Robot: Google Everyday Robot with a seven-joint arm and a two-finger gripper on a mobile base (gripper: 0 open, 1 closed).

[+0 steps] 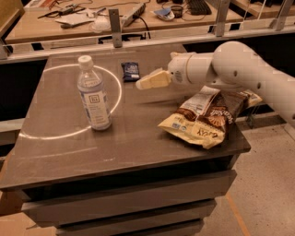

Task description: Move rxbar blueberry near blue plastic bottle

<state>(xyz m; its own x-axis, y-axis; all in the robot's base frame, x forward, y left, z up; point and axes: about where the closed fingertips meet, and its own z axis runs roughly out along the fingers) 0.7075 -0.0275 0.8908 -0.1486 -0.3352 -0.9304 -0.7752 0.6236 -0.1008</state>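
The gripper should next close on the rxbar blueberry's near end [132, 76], since the bar must move toward the blue plastic bottle.
The rxbar blueberry [131, 71], a small flat dark navy bar, lies on the far middle of the dark table [115, 138]. The blue plastic bottle [93, 93], tall and clear with a white cap and white-blue label, stands upright at the left, in front of and left of the bar. My gripper [146, 81] reaches in from the right on a white arm and hangs just right of and in front of the bar, above the table, holding nothing that shows.
A large brown-and-yellow chip bag [205, 122] lies at the table's right front under the arm. A pale ring of light [69, 101] marks the tabletop around the bottle. A metal rail [138, 44] and a cluttered desk [106, 14] stand behind.
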